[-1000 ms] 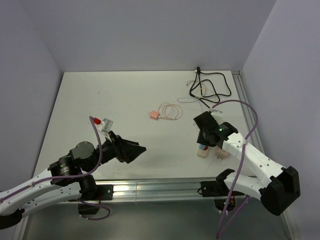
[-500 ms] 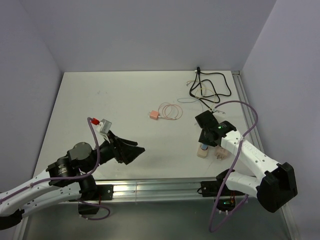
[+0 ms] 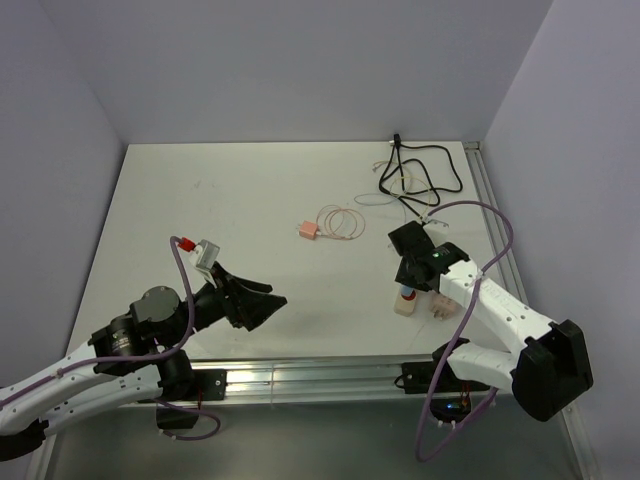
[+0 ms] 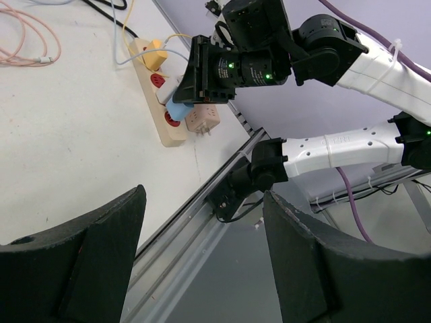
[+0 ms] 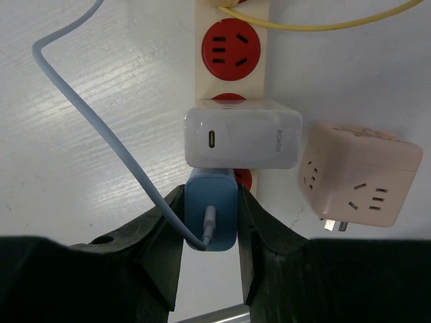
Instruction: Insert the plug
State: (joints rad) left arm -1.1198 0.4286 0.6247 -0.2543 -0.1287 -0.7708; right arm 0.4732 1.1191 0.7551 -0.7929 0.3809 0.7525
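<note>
My right gripper needs to release the blue plug in the near red socket of the cream power strip (image 3: 404, 294) (image 5: 227, 180), next to the white charger.
My right gripper (image 5: 211, 222) is shut on a blue plug (image 5: 211, 217) with a pale blue cable. It holds the plug over the near red socket of a cream power strip (image 5: 204, 67). A white charger (image 5: 242, 138) sits in the socket just beyond it. In the top view the right gripper (image 3: 408, 285) is over the strip (image 3: 404, 306) at the table's right front. In the left wrist view the blue plug (image 4: 179, 110) shows on the strip (image 4: 168, 131). My left gripper (image 4: 202, 262) is open and empty, raised at the front left (image 3: 262, 303).
A pink cube adapter (image 5: 357, 176) lies right of the strip. A yellow-cabled plug (image 4: 154, 56) sits at the strip's far end. A pink coiled cable with a connector (image 3: 337, 224) lies mid-table. Black cables (image 3: 420, 172) lie at the back right. The table's front rail (image 3: 300, 375) is close.
My left gripper has drifted slightly left and to the front. My right gripper has shifted a little over the strip, keeping hold of the blue plug.
</note>
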